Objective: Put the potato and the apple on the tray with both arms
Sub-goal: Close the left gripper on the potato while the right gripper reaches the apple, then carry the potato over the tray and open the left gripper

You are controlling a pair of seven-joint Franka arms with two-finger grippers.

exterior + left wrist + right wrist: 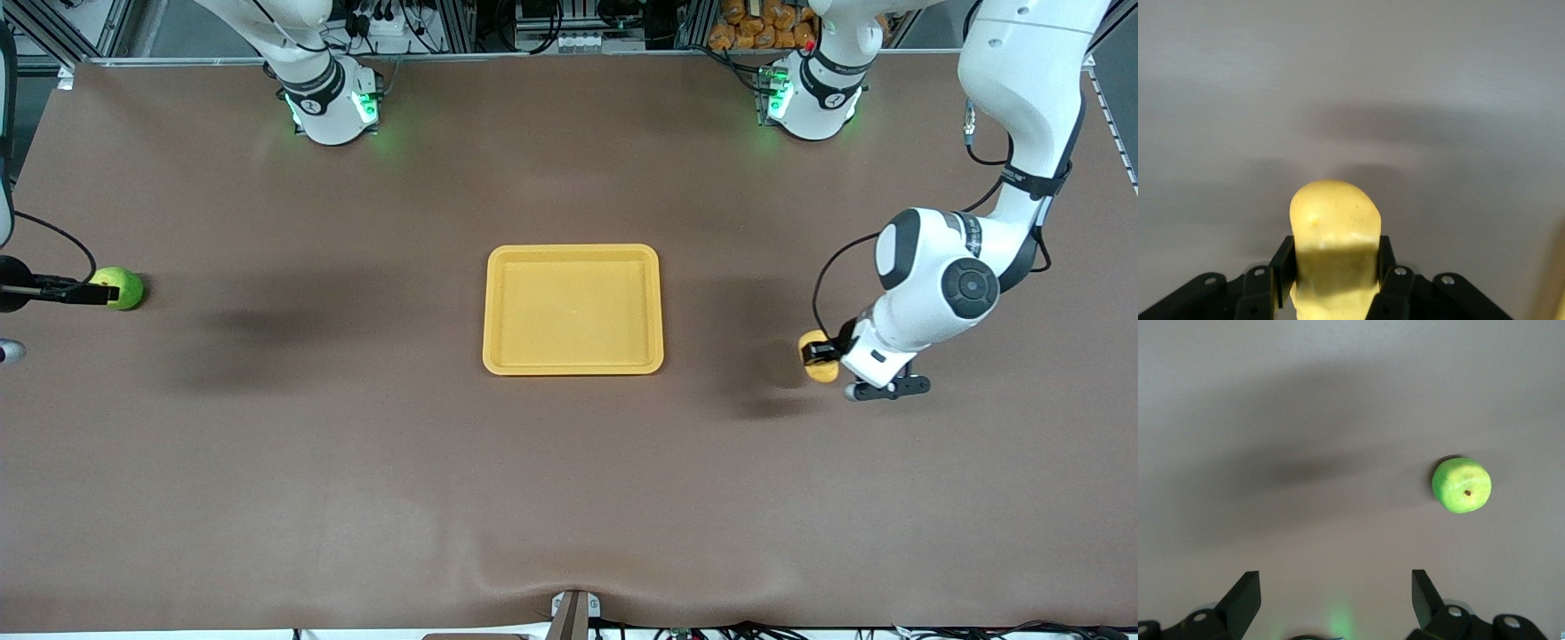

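Observation:
My left gripper will let go of the potato inside the tray (632,320), close to the tray's rim on the side that is nearest to that gripper.
The potato (823,367) is gripped by my left gripper (819,353) and held a little above the table, beside the tray (573,252) toward the left arm's end. In the left wrist view the fingers (1283,263) press both sides of the potato (1335,213); the left gripper (1335,259) is shut on it. The green apple (124,287) lies on the table at the right arm's end. My right gripper (103,293) hovers by it, open and empty (1333,579). In the right wrist view the apple (1461,485) lies off to one side, outside the fingers. The tray holds nothing.
The brown table (356,462) is bare apart from these things. Both arm bases (333,107) stand at the edge of the table farthest from the front camera. A small metal bracket (573,613) sits at the table's near edge.

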